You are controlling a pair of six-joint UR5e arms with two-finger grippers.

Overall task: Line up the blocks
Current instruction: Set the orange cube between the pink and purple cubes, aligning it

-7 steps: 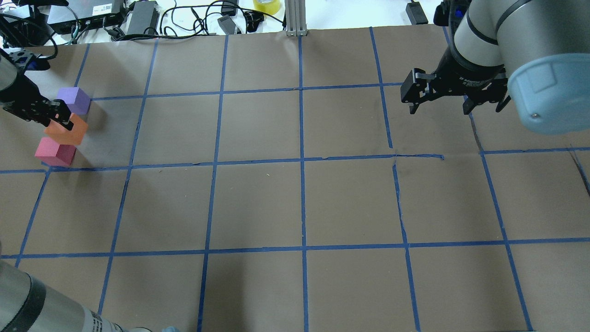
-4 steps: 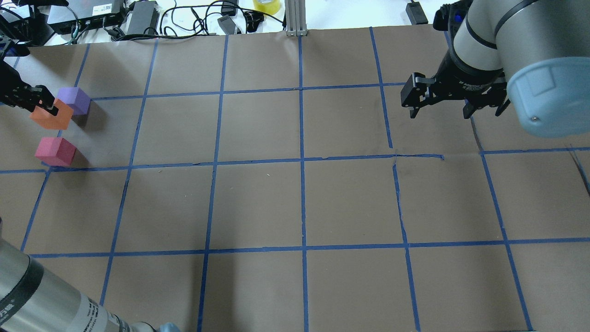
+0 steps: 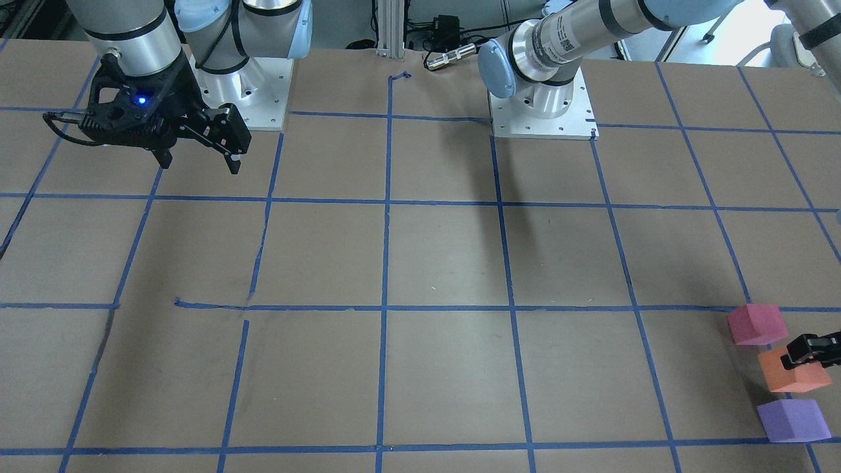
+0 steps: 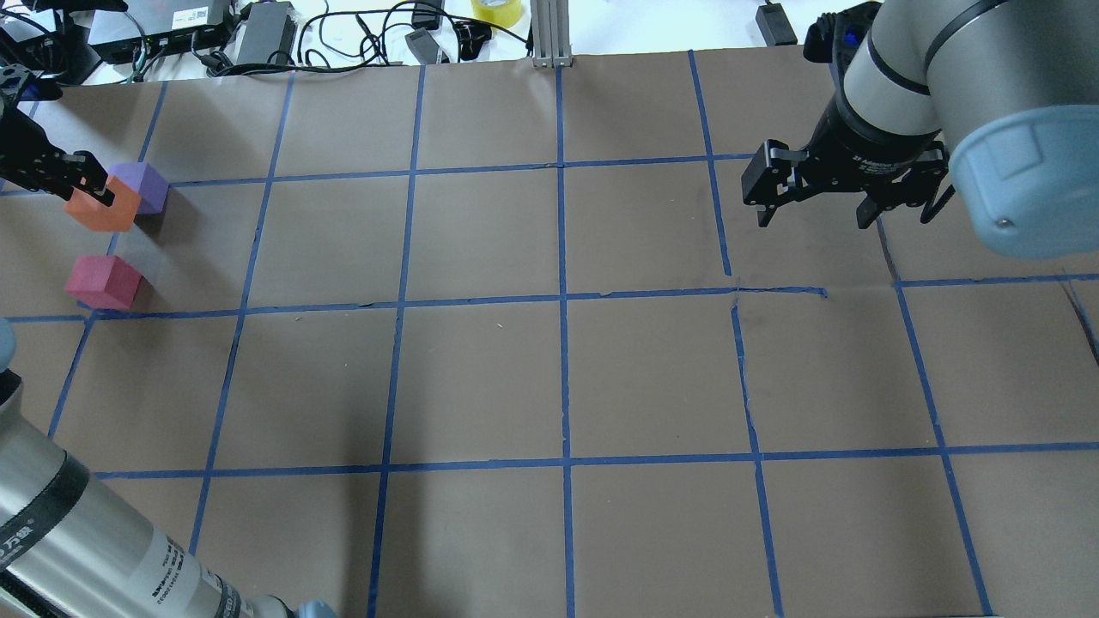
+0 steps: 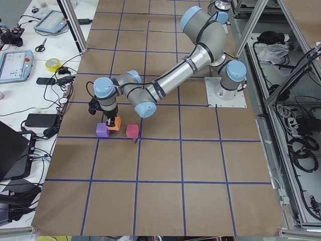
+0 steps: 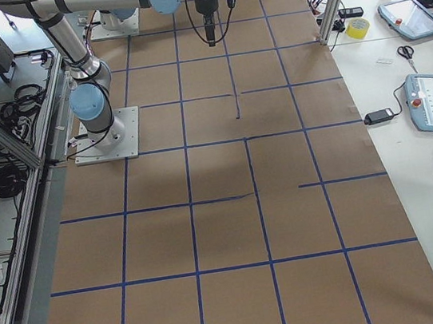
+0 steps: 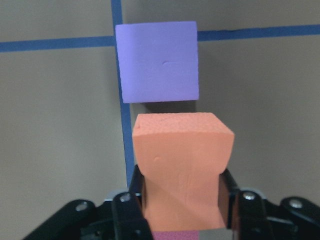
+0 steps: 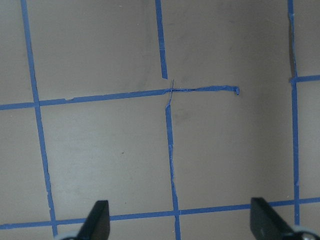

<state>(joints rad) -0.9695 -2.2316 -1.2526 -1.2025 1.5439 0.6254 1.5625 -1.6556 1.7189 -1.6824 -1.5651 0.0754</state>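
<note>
My left gripper needs to release the orange block, now held a little above the table, on the table [image 3: 776, 378] [image 7: 161, 148] between the pink-red block and the purple block.
My left gripper [image 4: 84, 187] is shut on the orange block [image 4: 105, 210] and holds it a little above the table. In the left wrist view the orange block [image 7: 179, 167] sits squeezed between the fingers [image 7: 131, 200]. The purple block [image 4: 143, 185] lies on the table just beyond it. The pink-red block [image 4: 105, 281] lies on the nearer side, apart from it. In the front-facing view the pink-red [image 3: 757, 324], orange [image 3: 792, 372] and purple [image 3: 793, 420] blocks stand roughly in a row. My right gripper [image 4: 811, 210] is open and empty, far to the right above the table.
The brown paper-covered table [image 4: 558, 378] carries a grid of blue tape. Cables, power bricks and a yellow tape roll [image 4: 496, 9] lie beyond the far edge. The blocks sit close to the overhead picture's left edge. The left arm's forearm [image 4: 77, 541] crosses the near left corner.
My left gripper has carried the orange block up off the table, towards the far left in the overhead view, so it overlaps the purple block. The right gripper drifted slightly.
</note>
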